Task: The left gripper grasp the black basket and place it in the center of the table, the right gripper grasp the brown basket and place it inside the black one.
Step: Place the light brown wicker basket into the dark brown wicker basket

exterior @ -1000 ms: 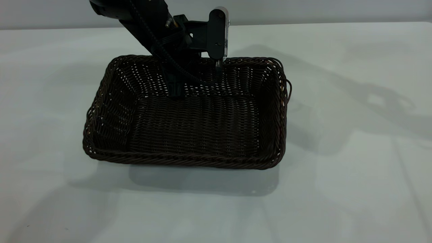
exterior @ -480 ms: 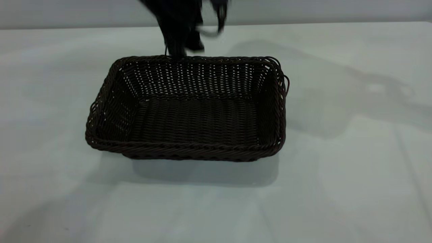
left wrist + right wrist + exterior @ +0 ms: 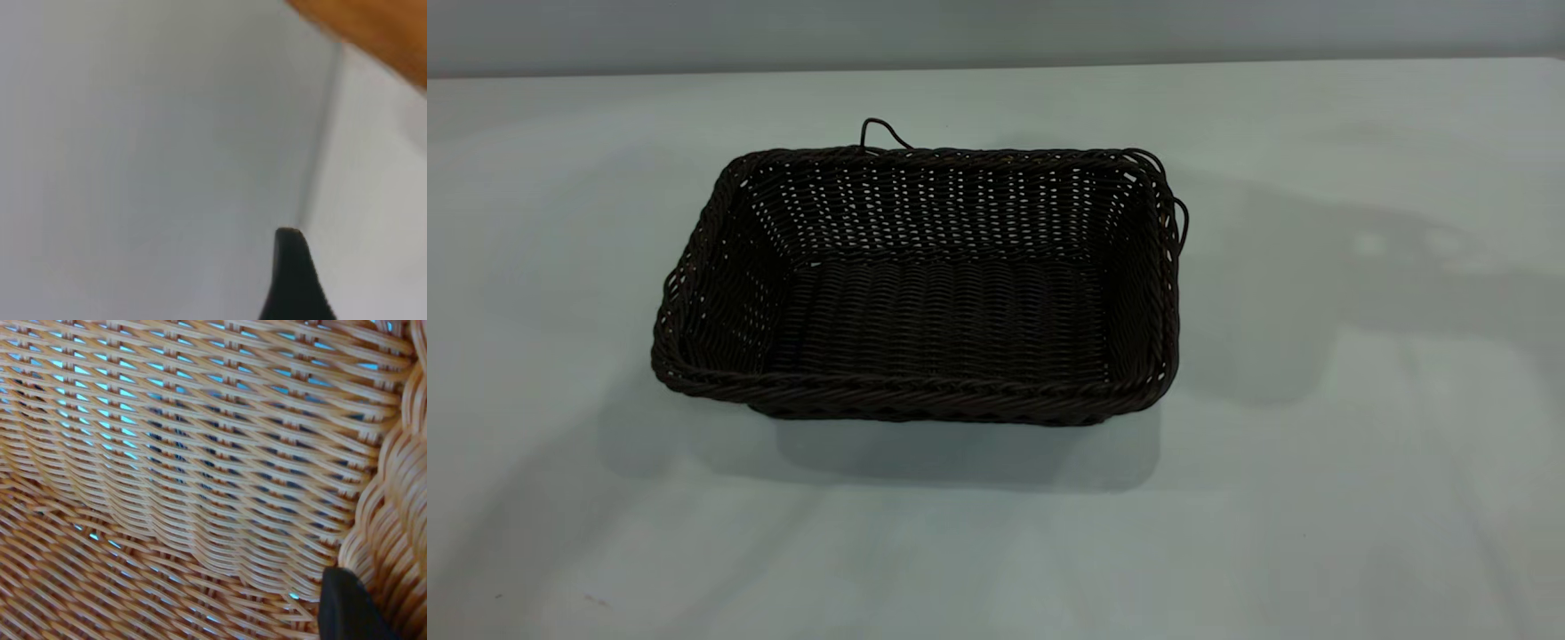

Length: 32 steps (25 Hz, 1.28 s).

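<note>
My right gripper needs to let go of the brown basket over the woven bottom of the black basket (image 3: 979, 293), nested inside the black basket's rim.
The black basket (image 3: 925, 284) stands upright and empty on the white table (image 3: 1316, 444), near its middle in the exterior view, with nothing touching it. Neither arm shows in that view. My left gripper (image 3: 293, 267) shows only as one dark tip over bare white surface in the left wrist view, away from the black basket. In the right wrist view the brown basket (image 3: 187, 467) fills the picture. My right gripper (image 3: 343, 607) has one black finger inside the woven wall, against the braided rim (image 3: 393, 513). The other finger is hidden.
A loose strand loop (image 3: 880, 132) sticks up from the black basket's far rim. A blurred orange-brown patch (image 3: 373, 33) lies at one corner of the left wrist view. Arm shadows fall on the table at the right (image 3: 1405, 258).
My left gripper let go of the black basket's far rim and rose out of the exterior view. The basket settled flat and stays put.
</note>
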Motion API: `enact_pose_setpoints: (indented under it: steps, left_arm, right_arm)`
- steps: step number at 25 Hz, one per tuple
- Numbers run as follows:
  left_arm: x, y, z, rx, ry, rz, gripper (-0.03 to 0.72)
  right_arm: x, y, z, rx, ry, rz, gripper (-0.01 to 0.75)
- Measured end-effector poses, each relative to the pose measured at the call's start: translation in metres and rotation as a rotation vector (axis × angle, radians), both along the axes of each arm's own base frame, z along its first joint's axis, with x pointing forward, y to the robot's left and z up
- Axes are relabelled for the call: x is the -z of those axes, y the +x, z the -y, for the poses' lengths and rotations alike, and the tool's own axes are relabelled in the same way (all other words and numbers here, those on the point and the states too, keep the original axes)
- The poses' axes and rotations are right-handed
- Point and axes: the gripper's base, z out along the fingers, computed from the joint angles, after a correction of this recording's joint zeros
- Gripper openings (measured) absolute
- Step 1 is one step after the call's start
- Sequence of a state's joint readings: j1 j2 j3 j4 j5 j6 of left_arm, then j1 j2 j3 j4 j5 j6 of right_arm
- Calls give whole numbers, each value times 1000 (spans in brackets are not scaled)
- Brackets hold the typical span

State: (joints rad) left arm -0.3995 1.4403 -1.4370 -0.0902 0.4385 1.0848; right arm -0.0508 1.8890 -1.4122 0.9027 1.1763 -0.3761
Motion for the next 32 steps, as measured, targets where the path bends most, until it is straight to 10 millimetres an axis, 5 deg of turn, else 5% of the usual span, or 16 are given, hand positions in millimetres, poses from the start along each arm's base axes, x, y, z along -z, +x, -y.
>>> enact_pose_setpoints:
  steps: [3, 7, 11, 19, 27, 32]
  left_arm:
    - [-38, -34, -15, -3, -49, 111, 437]
    - [-61, -61, -26, -4, -84, 176, 437]
    - [-65, -67, -29, -14, -111, 171, 437]
    - [-55, -69, -29, -15, -82, 76, 437]
    - [-54, -69, -29, -14, -77, 63, 437]
    - [-54, -69, -29, -14, -75, 59, 437]
  right_arm:
    - [10, -9, -53, -129, -64, -25, 121]
    - [42, -21, -115, -265, -151, -72, 121]
    - [89, -25, -146, -319, -200, -141, 121]
    - [151, -9, -136, -234, -257, -205, 121]
    - [171, -5, -131, -243, -340, -176, 132]
    - [170, -6, -131, -256, -342, -181, 313]
